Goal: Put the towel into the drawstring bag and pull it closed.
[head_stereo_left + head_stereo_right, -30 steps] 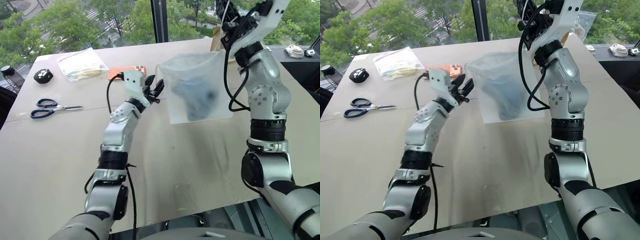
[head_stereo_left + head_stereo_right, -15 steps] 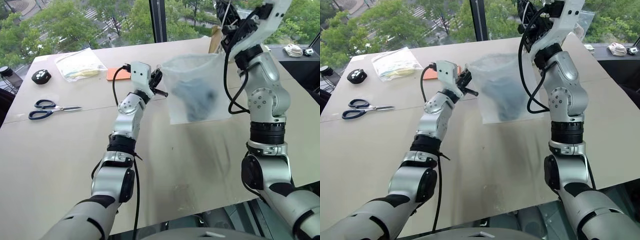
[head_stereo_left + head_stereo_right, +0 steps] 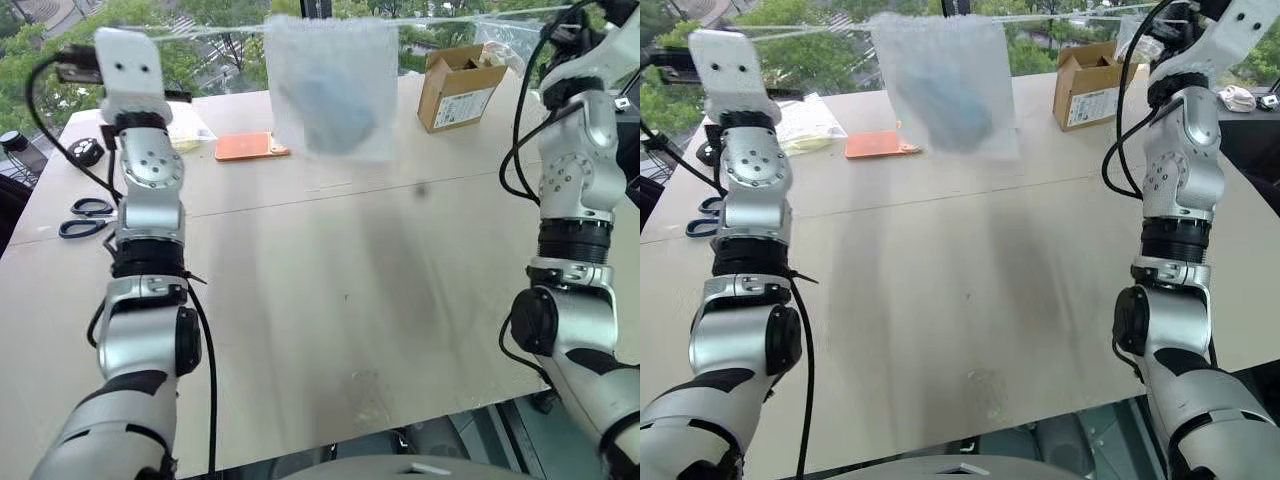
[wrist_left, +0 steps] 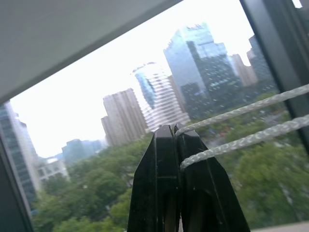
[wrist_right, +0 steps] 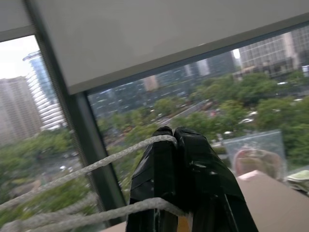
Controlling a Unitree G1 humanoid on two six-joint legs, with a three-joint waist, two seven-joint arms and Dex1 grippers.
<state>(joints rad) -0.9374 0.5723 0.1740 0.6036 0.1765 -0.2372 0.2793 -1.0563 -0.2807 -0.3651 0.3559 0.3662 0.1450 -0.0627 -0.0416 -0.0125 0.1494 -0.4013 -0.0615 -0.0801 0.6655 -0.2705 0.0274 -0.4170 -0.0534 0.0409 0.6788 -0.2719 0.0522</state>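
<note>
Next, I lay the drawstring bag, hanging above the table's far half, across the table's seam (image 3: 358, 204) between orange phone and cardboard box, using my left gripper.
The drawstring bag (image 3: 330, 85) hangs in the air above the far half of the table, its mouth gathered at the top. Inside it the towel (image 3: 335, 112) shows as a light blue lump. White cords (image 3: 820, 27) run taut from the bag's mouth out to both sides. In the left wrist view my left gripper (image 4: 169, 129) is shut on the cord (image 4: 227, 140), raised at the far left. My right gripper (image 5: 173, 130) is shut on the other cord loop (image 5: 96, 166), raised at the far right.
On the table (image 3: 350, 300) lie an orange phone (image 3: 250, 147), a clear zip bag (image 3: 192, 125), scissors (image 3: 85, 218) and a small black round object (image 3: 85, 152) at the left. A cardboard box (image 3: 457, 88) stands at the far right. Windows rise behind the table.
My left gripper shut on the cord at the bag's mouth, then swung up and left. The right hand moved right. The bag stayed in the air and its cords pulled taut.
</note>
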